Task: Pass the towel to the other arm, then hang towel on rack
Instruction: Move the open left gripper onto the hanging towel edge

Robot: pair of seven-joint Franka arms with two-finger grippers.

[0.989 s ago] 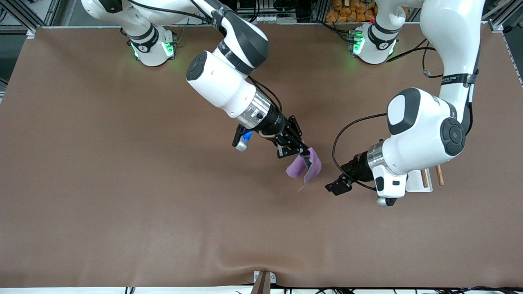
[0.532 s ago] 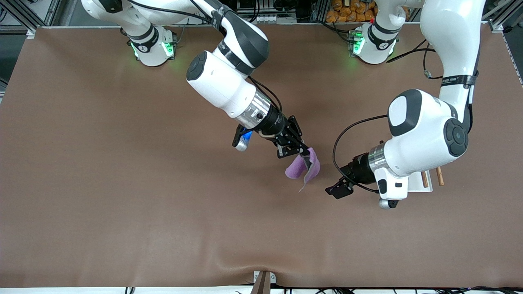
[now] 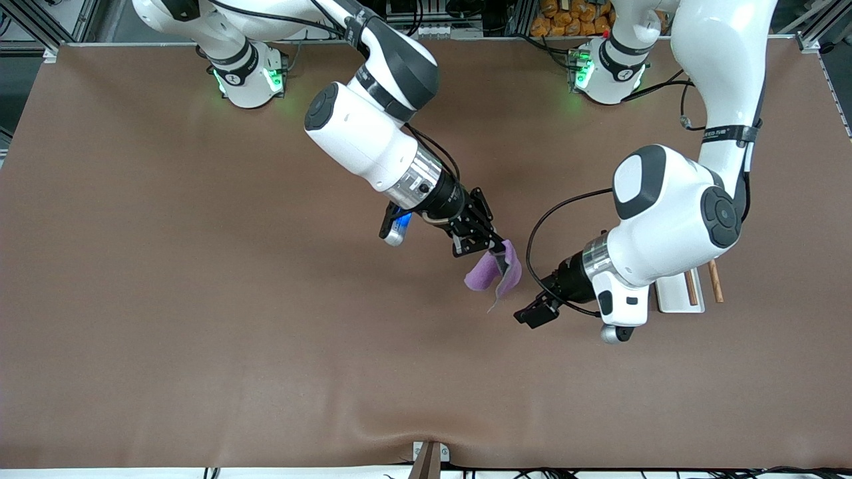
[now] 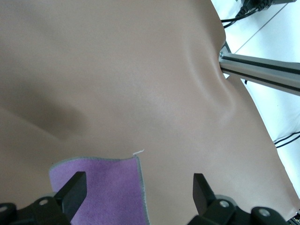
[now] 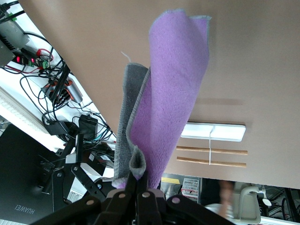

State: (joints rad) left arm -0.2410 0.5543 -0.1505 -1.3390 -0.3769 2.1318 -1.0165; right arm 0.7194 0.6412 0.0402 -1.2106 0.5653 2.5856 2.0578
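Observation:
The lilac-purple towel will be gripped by my left gripper closing on its lower corner (image 3: 495, 300) (image 4: 134, 162), where the loose thread sticks out.
The lilac-purple towel (image 3: 494, 273) with a grey reverse hangs folded over the middle of the table. My right gripper (image 3: 491, 250) is shut on its upper edge; in the right wrist view the towel (image 5: 173, 93) hangs from the pinched fingertips (image 5: 140, 180). My left gripper (image 3: 530, 314) is open beside the towel's lower corner, toward the left arm's end. In the left wrist view the towel's corner (image 4: 108, 187) lies between the spread fingers (image 4: 75, 185), nearer one finger. The rack (image 3: 685, 289), a white base with two brown rods, is partly hidden under the left arm; it also shows in the right wrist view (image 5: 213, 140).
The brown table mat (image 3: 200, 299) has a raised wrinkle near the edge nearest the front camera. A metal frame bar (image 4: 262, 75) and cables lie past the table edge in the left wrist view.
My left arm has moved toward the towel, bringing its open gripper close to the towel's lower corner. The right gripper and the towel have stayed in place.

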